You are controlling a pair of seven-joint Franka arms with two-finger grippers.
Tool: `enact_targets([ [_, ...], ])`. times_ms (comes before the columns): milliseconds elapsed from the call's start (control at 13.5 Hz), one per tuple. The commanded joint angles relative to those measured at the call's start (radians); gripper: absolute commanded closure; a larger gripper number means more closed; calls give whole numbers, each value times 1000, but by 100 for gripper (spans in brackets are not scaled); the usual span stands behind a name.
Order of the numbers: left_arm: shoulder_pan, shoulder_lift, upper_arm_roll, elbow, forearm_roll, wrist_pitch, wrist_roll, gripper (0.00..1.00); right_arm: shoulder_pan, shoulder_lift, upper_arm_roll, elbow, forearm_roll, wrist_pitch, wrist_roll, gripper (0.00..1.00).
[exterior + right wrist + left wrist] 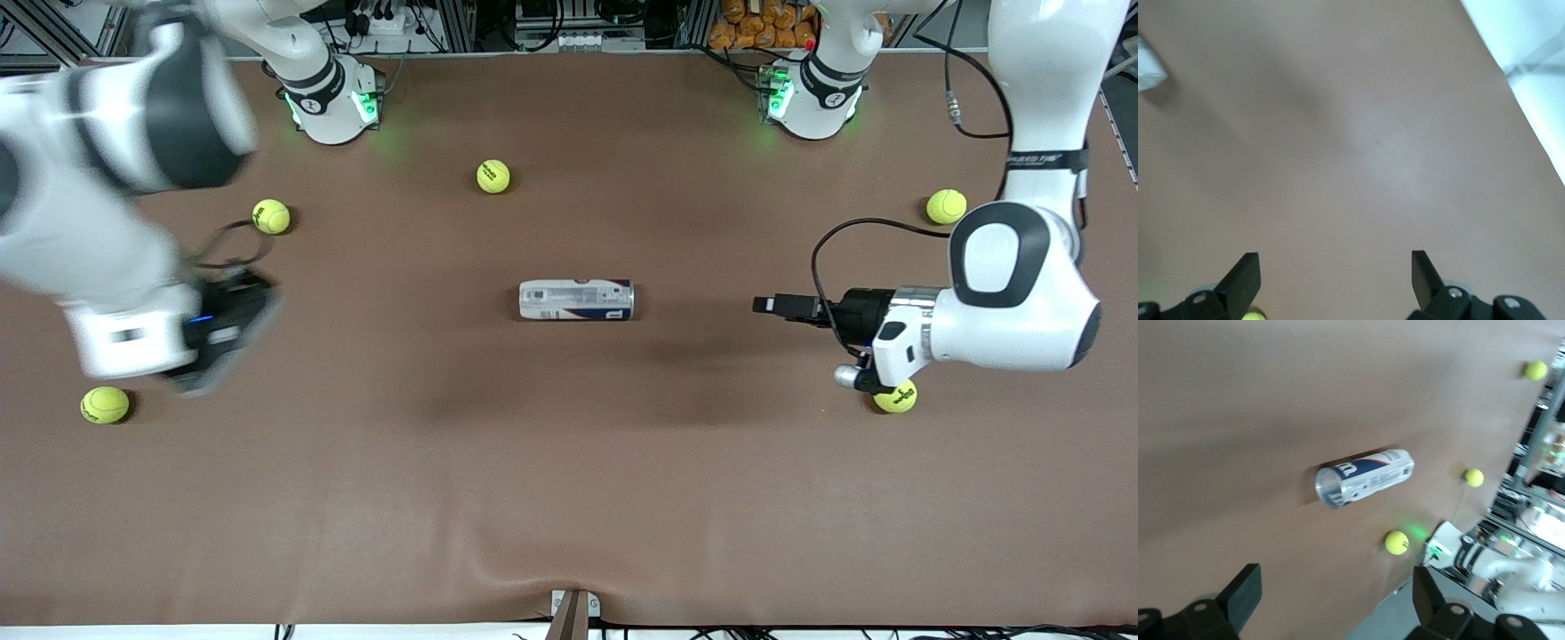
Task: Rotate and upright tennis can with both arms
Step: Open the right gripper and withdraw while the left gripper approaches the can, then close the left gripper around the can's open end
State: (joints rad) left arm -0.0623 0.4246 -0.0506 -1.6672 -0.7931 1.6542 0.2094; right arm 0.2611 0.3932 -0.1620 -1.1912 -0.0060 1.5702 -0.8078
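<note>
The tennis can has an end facing my left gripper, beside the dark blue patch. Next, my left gripper closes on the tennis can's rim [631,295] [1342,501] at that end.
The tennis can [576,300] lies on its side in the middle of the brown table, its length running from one arm's end of the table toward the other. My left gripper [765,305] hangs open and empty over the table, toward the left arm's end from the can, pointing at it with a wide gap between. The left wrist view shows the can [1365,478] well off from the open left gripper [1336,593]. My right gripper [233,336] is open and empty over the right arm's end. In the right wrist view, that gripper [1335,273] faces bare table, with the can [1148,67] at the frame's edge.
Several yellow-green tennis balls lie scattered: one [493,176] near the bases, one [271,216] and one [105,404] by the right arm, one [946,206] and one [895,397] by the left arm. The table's front edge [569,613] lies nearest the camera.
</note>
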Motion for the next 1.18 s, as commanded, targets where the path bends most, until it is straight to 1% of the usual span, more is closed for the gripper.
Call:
enact_targets([
  [0,3,43,1,-40,-107,-8,123,0,-120,19,16,38,-2,-16,18,0],
  [148,1,43,1,-95,-147,-4,188,0,-160,18,4,35,3,-31,109,0],
  [222,3,43,1,-118,-165,-4,211,0,-166,16,-1,33,1,-42,201,0],
  [369,1,43,1,-164,-190,-2,263,0,-168,6,-1,38,3,-152,358,0],
  [517,-13,42,0,-218,-254,7,309,0,-168,-31,2,38,11,-170,554,0],
  [665,-30,40,0,-261,-304,38,346,0,-168,-36,-1,39,8,-218,599,0],
  [738,-48,34,-3,-294,-323,80,364,0,-181,-48,1,41,12,-220,598,0],
  [812,-57,30,-14,-331,-362,122,386,0,-209,-59,7,41,26,-220,589,0],
  [886,-59,29,-34,-371,-420,159,425,0,-209,-69,10,41,32,-213,585,0],
  [1034,-59,26,-61,-437,-524,215,494,0,-209,-112,9,3,37,-199,602,0],
  [1108,-59,11,-83,-463,-555,252,498,0,-209,-134,7,-30,44,-187,628,0],
])
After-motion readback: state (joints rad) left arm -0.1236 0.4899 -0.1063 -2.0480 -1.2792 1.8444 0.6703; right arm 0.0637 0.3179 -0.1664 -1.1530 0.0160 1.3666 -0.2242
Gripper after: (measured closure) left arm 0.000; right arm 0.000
